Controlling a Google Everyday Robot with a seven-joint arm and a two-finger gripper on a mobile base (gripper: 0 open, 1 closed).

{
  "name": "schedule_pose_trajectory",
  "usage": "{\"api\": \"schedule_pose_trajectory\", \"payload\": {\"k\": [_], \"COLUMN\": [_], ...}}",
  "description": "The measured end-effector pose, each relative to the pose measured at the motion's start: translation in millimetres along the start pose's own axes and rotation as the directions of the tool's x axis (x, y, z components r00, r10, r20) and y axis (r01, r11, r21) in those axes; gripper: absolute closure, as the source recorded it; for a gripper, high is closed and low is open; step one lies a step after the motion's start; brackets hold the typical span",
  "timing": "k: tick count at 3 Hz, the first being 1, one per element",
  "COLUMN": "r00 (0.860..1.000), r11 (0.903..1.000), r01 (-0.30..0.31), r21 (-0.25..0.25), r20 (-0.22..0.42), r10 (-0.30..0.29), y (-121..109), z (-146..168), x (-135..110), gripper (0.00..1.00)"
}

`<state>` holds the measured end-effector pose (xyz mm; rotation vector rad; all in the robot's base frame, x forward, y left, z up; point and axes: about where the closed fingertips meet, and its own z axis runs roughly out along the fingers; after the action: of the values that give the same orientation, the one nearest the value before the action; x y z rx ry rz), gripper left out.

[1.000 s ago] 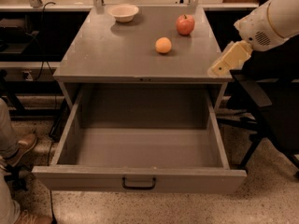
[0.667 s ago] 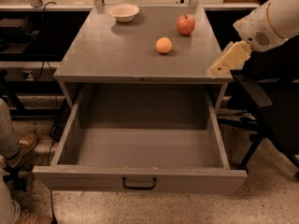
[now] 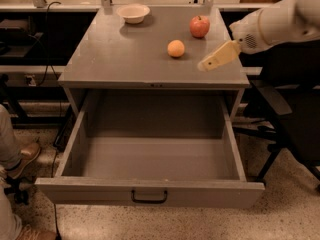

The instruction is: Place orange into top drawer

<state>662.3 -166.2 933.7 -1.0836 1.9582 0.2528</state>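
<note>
Next, the gripper closes on the orange's middle [image 3: 176, 49], for the open top drawer.
The orange [image 3: 176, 48] sits on the grey cabinet top [image 3: 120, 54], right of centre. The top drawer [image 3: 90, 190] is pulled fully open below it; its inside is bare, and its black handle [image 3: 149, 198] is at the front centre. My gripper [image 3: 209, 62], tan at the end of a white arm, reaches in from the right. It hovers over the cabinet top's right part, a short way right of and nearer than the orange, not touching it. It holds nothing that I can see.
A red apple [image 3: 199, 26] stands behind and right of the orange. A pale bowl [image 3: 133, 12] sits at the back left of the top. A person's leg and shoe [image 3: 20, 156] are at the left. A dark chair [image 3: 285, 129] stands at the right.
My gripper has moved left, from beyond the cabinet's right edge to over its top, closer to the orange. The orange, apple, bowl and drawer have not moved.
</note>
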Motion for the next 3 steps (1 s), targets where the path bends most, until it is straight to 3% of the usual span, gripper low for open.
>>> {"api": "schedule_pose_trajectory", "payload": {"k": [3], "r00": [0.994], "r11": [0.9925], "r01": [-0.097], "r21": [0.075], "r20": [0.060], "r10": [0.092], "y": [-42], "z": [145], "x": [-22], "gripper": [0.00]}}
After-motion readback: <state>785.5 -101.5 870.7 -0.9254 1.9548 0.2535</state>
